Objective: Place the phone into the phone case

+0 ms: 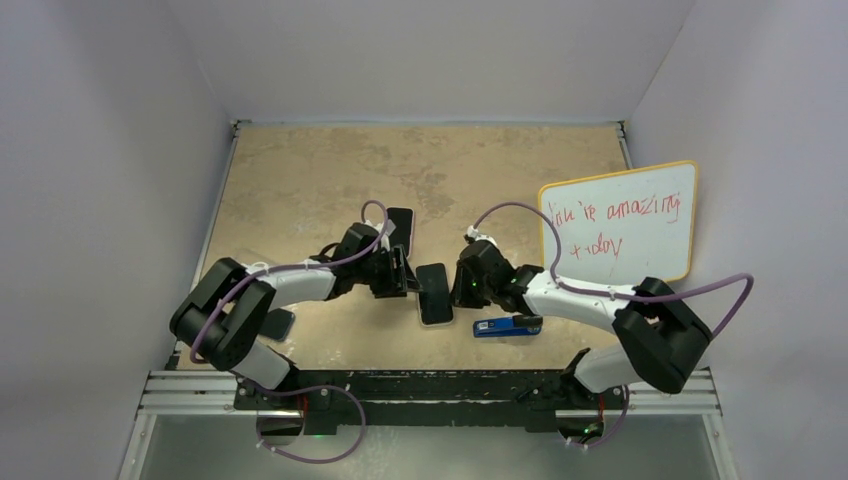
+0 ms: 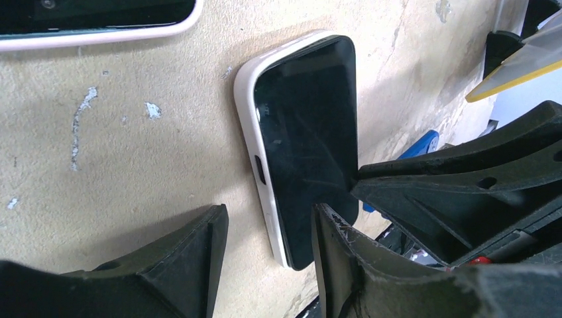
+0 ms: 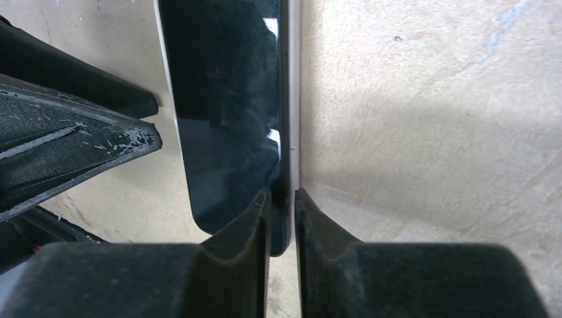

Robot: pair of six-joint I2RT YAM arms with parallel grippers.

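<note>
My right gripper needs to open, grip phone and case together by the long side (image 3: 295, 136), and lift, as the phone's edge sits above the case's side beside it while it is closed.
A black phone (image 1: 435, 293) lies screen up in a white phone case (image 2: 246, 119) at mid-table between my two grippers. My left gripper (image 2: 268, 265) is open and straddles the cased long edge. One finger (image 2: 192, 265) stands over the table and the other (image 2: 344, 265) over the screen (image 2: 301, 132). My right gripper (image 3: 283, 199) is shut on the opposite long edge near a corner. One fingertip (image 3: 255, 218) is on the glass (image 3: 225, 99) and the other is against the pale case wall (image 3: 293, 99).
A second dark slab with a pale rim (image 1: 401, 228) lies just behind my left gripper. A blue object (image 1: 507, 326) sits by my right arm, and a small black piece (image 1: 278, 323) by my left arm. A whiteboard (image 1: 620, 222) leans at the right wall.
</note>
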